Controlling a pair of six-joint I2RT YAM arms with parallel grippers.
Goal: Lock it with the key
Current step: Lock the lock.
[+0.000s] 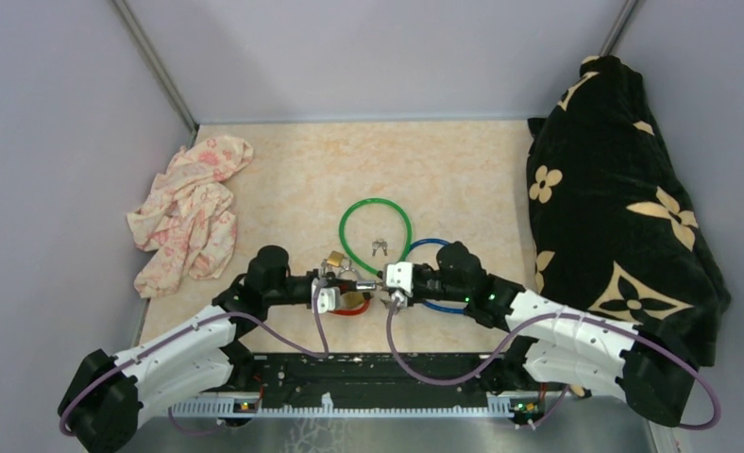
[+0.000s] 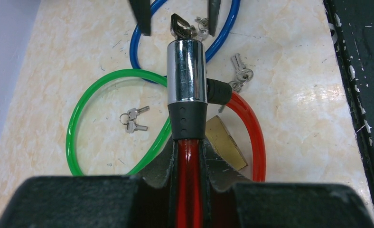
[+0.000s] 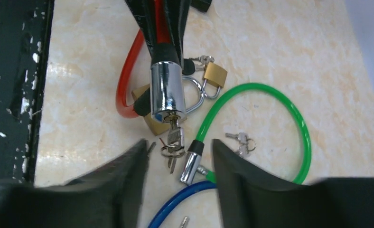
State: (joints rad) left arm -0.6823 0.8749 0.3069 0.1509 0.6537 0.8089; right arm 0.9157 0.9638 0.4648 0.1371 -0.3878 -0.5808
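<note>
Next, my left gripper releases the red cable lock, now held off the table, on the table (image 1: 295,234) between the pink cloth and the green cable lock.
My left gripper (image 2: 189,153) is shut on the red cable (image 2: 190,164) just behind the black collar of its chrome lock cylinder (image 2: 187,71), holding it off the table. The cable's other black end sits in the cylinder's side. A key (image 2: 179,26) with a ring of spare keys sticks in the cylinder's end. In the right wrist view the cylinder (image 3: 167,90) points at my right gripper (image 3: 179,152), which is open, with the key (image 3: 173,137) hanging just ahead of its fingers, untouched. In the top view both grippers (image 1: 335,293) (image 1: 387,288) meet at the table's near middle.
A green cable lock (image 1: 375,203) with a small key pair (image 1: 380,247) inside it, a blue cable lock (image 1: 425,245) and brass padlocks (image 3: 215,73) lie around the grippers. A pink cloth (image 1: 191,212) lies at left, a black flowered blanket (image 1: 614,208) at right.
</note>
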